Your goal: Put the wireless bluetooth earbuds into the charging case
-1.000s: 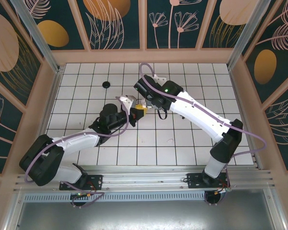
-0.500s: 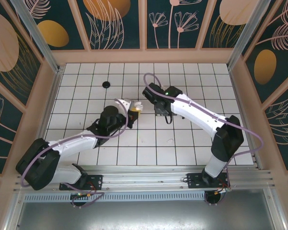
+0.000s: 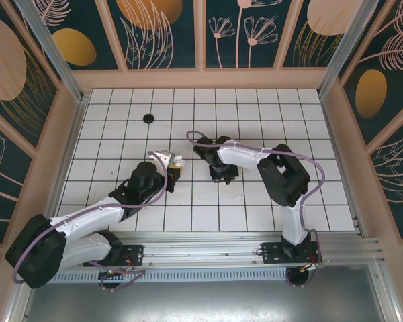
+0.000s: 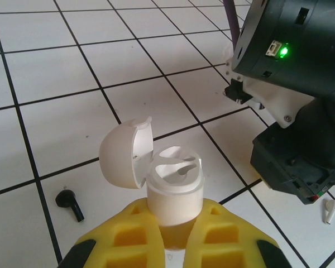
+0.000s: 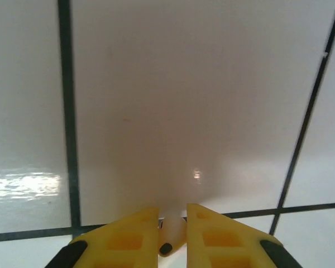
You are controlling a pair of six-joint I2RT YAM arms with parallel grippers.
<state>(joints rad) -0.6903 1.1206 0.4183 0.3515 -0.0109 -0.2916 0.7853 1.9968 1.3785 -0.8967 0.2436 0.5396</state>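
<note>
The robot's right gripper pinches the white earbud with its dark tip turned toward the wrist, so it should put the earbud down, nudge it around and regrip its head (image 5: 173, 228).
My left gripper (image 4: 174, 207) is shut on the white charging case (image 4: 175, 190), held upright above the tiles. Its lid (image 4: 123, 159) is swung open to the left, and both sockets stand empty. A black comma-shaped earbud (image 4: 70, 204) lies on the tile left of the case, and a white stemmed earbud (image 4: 329, 211) lies to the right under the right arm. My right gripper (image 5: 172, 215) is low over the tiles with its yellow fingers closed against a small white earbud with a dark tip (image 5: 171, 235). From above, the left gripper (image 3: 174, 168) and right gripper (image 3: 221, 176) are about two tiles apart.
A small black round object (image 3: 148, 119) lies toward the back of the tiled floor (image 3: 289, 121), left of centre. The right arm's black wrist housing (image 4: 301, 156), with a green light, stands close to the right of the case. Wooden walls enclose the floor.
The right gripper has left the case and dropped to the tiles nearer the arm bases. The left gripper has pulled back left and nearer with the case.
</note>
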